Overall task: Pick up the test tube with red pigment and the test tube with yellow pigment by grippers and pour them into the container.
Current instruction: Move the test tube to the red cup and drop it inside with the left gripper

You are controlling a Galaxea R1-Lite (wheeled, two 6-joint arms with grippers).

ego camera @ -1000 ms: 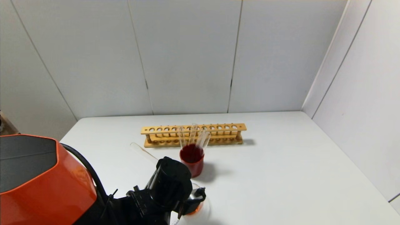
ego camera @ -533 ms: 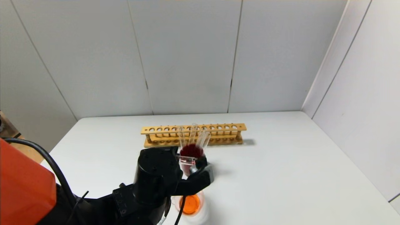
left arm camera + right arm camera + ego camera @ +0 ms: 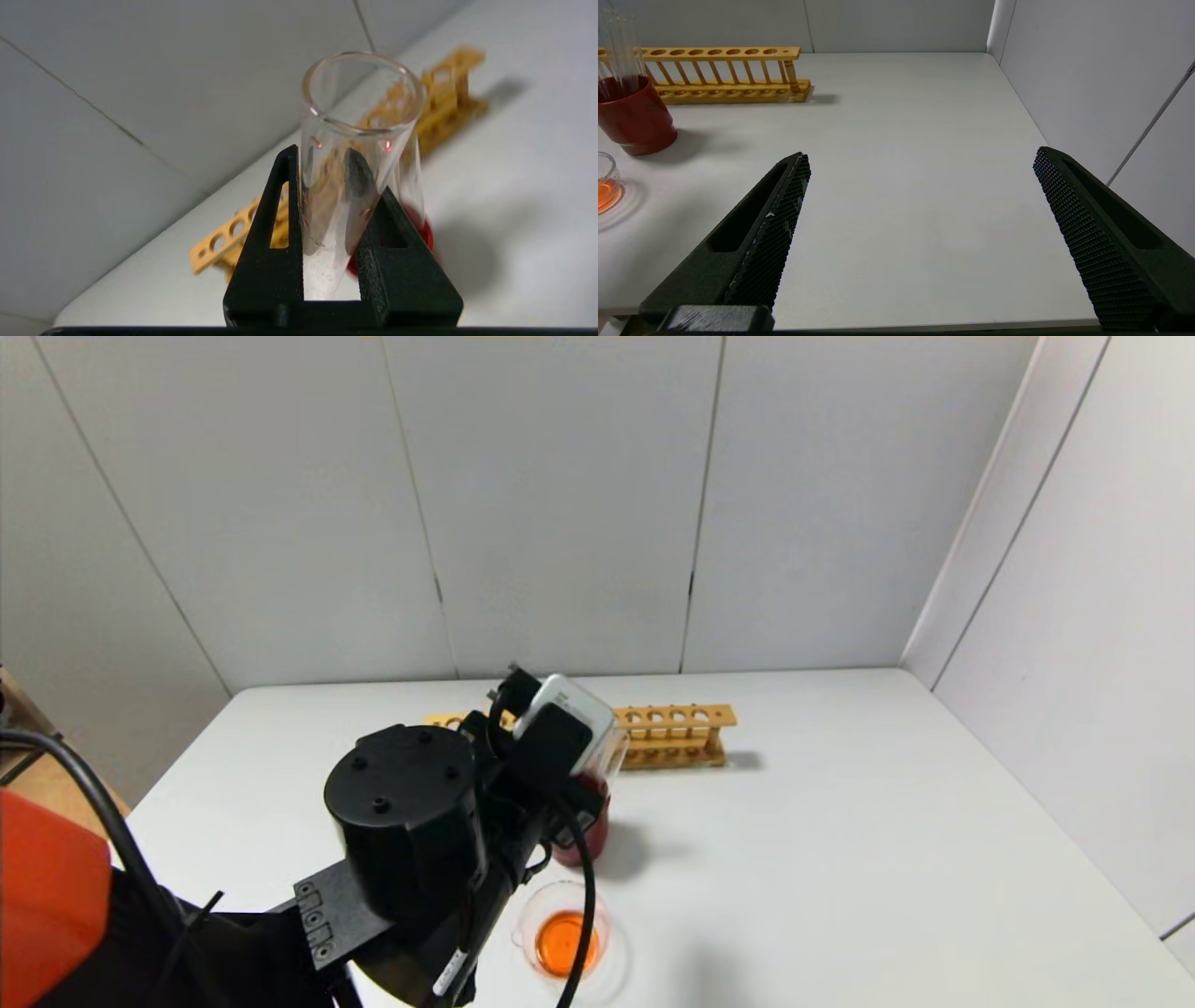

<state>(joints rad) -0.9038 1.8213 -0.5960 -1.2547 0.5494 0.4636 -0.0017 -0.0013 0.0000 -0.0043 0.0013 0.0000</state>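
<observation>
My left gripper is going to release the clear test tube, now raised above the dark-red cup, in the dark-red cup (image 3: 580, 799) (image 3: 398, 246), beside the colourless tubes that are leaning there.
My left gripper (image 3: 569, 733) is raised above the dark-red cup (image 3: 590, 831), just behind the container (image 3: 525, 919). It is shut on a clear test tube (image 3: 345, 154) whose open mouth points up toward the wrist camera. The tube holds no liquid, only faint reddish specks; I cannot tell which pigment it held. The container is a low glass beaker with orange liquid in it, near the table's front edge; it also shows in the right wrist view (image 3: 605, 184). My right gripper (image 3: 920, 156) is open and empty over bare table, out of the head view.
A wooden tube rack (image 3: 677, 733) stands behind the cup, partly hidden by my left arm. Colourless tubes (image 3: 619, 42) lean in the cup (image 3: 635, 116). White walls close the back and right sides.
My left gripper has lifted from low over the beaker and swung back over the red cup, carrying the tube. The beaker with orange liquid is now uncovered.
</observation>
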